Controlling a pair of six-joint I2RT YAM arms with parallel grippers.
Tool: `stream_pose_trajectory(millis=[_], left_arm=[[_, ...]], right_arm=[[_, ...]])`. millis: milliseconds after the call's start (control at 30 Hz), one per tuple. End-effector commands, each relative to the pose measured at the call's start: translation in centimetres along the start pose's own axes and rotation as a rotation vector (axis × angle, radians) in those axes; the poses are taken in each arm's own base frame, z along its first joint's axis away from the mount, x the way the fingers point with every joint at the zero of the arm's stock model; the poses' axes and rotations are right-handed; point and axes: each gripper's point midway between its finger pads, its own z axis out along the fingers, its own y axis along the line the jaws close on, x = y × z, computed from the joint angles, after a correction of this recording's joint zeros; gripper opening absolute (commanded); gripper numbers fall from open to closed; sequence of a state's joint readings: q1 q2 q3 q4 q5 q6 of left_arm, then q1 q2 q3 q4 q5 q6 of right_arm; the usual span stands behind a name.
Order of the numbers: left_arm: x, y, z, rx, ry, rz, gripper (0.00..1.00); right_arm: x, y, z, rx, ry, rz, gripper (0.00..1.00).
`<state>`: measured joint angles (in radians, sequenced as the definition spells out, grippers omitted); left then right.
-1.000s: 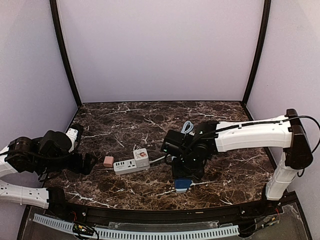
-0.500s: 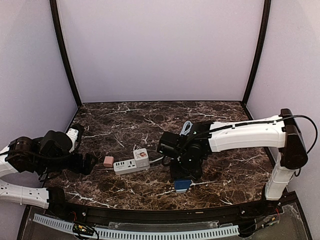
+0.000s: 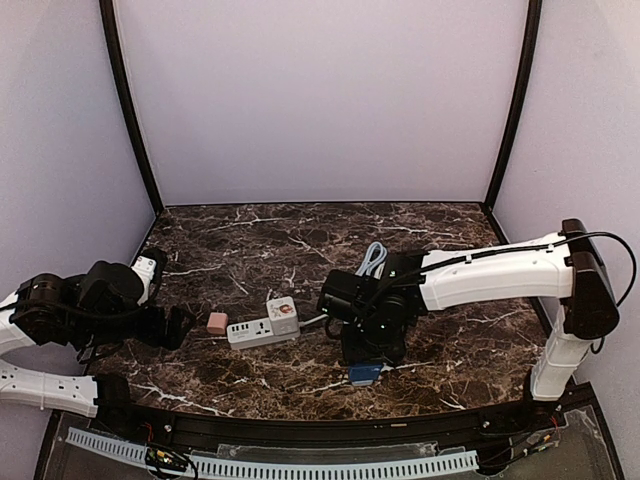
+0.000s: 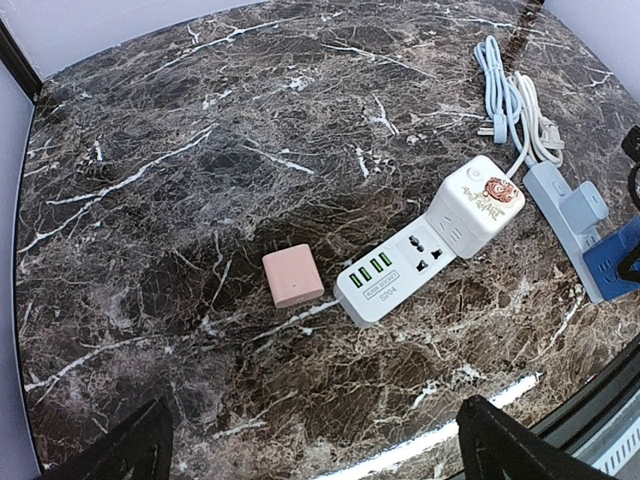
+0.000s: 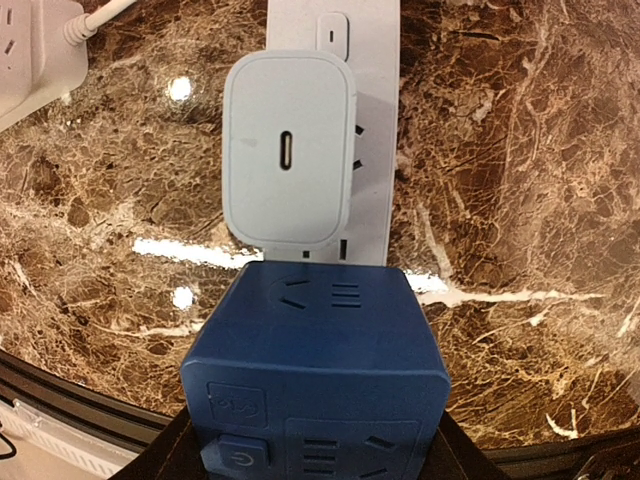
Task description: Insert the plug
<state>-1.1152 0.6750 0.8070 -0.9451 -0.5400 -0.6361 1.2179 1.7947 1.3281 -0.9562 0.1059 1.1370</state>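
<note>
The robot's right gripper will release the blue cube at the pale strip's near end (image 3: 368,337) (image 5: 320,290), farther from the table's front edge.
In the right wrist view my right gripper (image 5: 315,445) is shut on a dark blue cube socket adapter (image 5: 315,360), its fingers on the cube's left and right sides. The cube sits at the near end of a pale grey power strip (image 5: 370,215), which carries a pale grey USB-C charger (image 5: 288,150). In the top view the right gripper (image 3: 366,352) is low over the blue cube (image 3: 365,374). My left gripper (image 4: 320,455) is open and empty, short of a pink charger block (image 4: 293,279) and a white power strip (image 4: 430,250).
A coiled pale blue and white cable (image 4: 510,90) lies behind the white strip. The pale strip (image 4: 563,203) and blue cube (image 4: 615,262) show at the right edge of the left wrist view. The table's front edge (image 3: 300,415) is close to the cube.
The right arm's wrist has shifted slightly left and down over the blue cube, so less of the cube shows from above. The left arm has not moved.
</note>
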Motion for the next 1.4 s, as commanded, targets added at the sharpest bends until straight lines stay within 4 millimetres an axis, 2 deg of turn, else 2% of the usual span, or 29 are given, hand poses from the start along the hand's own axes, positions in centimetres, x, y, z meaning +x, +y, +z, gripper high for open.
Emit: stream_pose_trajectory(millis=[0,133,333,500,633,733,967,1267,1367], left_arm=[[0.5,0.9,-0.2,-0.029,0.012,0.004,1.00],[0.4,0.9,-0.3,-0.027,0.006,0.001,1.00],[0.4,1.0,-0.3,-0.031,0.005,0.001,1.00],[0.4,1.0,-0.3,-0.032,0.005,-0.001,1.00],[0.4,1.1,-0.3,-0.033,0.005,-0.002,1.00],[0.4,1.1,-0.3,-0.034,0.005,-0.001,1.00],[0.4,1.1,-0.3,-0.034,0.003,-0.002,1.00],[0.5,0.9,-0.1,-0.032,0.012,0.004,1.00],[0.5,0.9,-0.1,-0.034,0.014,0.006,1.00]], right_arm=[[3.2,-2.7,7.1,0.144,0.145,-0.008,0.00],[3.2,-2.7,7.2,0.161,0.150,-0.014,0.00],[2.9,-4.5,6.9,0.294,0.158,-0.036,0.00],[2.6,-1.8,6.9,0.152,0.162,-0.059,0.00],[2.5,-1.8,6.9,0.152,0.167,-0.043,0.00],[2.2,-2.6,6.7,0.157,0.156,-0.021,0.00],[-0.6,-5.1,5.4,0.208,0.109,0.006,0.00],[-6.4,-7.8,4.1,0.251,0.049,0.012,0.00],[-8.0,-8.1,4.1,0.247,0.027,0.006,0.00]])
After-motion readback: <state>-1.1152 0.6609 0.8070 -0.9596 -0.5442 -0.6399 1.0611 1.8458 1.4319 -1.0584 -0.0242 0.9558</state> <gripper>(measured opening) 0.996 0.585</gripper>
